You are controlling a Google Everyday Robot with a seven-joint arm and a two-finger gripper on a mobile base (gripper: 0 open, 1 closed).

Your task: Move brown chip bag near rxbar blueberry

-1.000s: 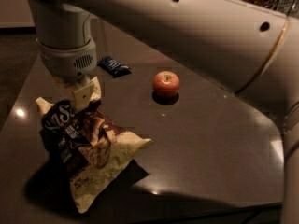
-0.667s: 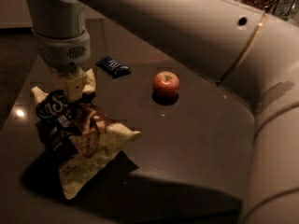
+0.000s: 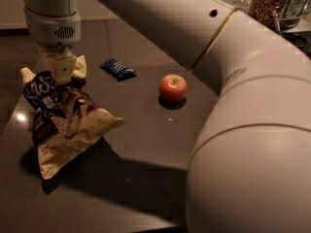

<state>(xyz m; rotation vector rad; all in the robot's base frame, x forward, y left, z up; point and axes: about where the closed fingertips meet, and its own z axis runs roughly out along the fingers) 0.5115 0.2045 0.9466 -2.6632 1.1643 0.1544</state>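
My gripper is going to let go of the brown chip bag on the dark table (image 3: 87, 102), right up against the rxbar blueberry's left side.
The brown chip bag (image 3: 60, 118) hangs crumpled at the left, dark brown with cream-yellow ends and white lettering. My gripper (image 3: 63, 74) comes straight down from the arm at the top left and is shut on the bag's upper part, holding it above the dark table (image 3: 146, 178); its shadow lies below it. The rxbar blueberry (image 3: 117, 69) is a small dark-blue wrapper lying flat on the table, up and to the right of the gripper, apart from the bag.
A red-orange apple (image 3: 173, 88) stands right of the rxbar. My thick white arm (image 3: 243, 130) fills the right side and top. Jars (image 3: 272, 4) stand at the far top right. The table's left edge runs close by the bag.
The gripper has moved toward the back of the table and shifted slightly left with the chip bag, which now hangs farther back over the table. The rxbar and the apple have not moved.
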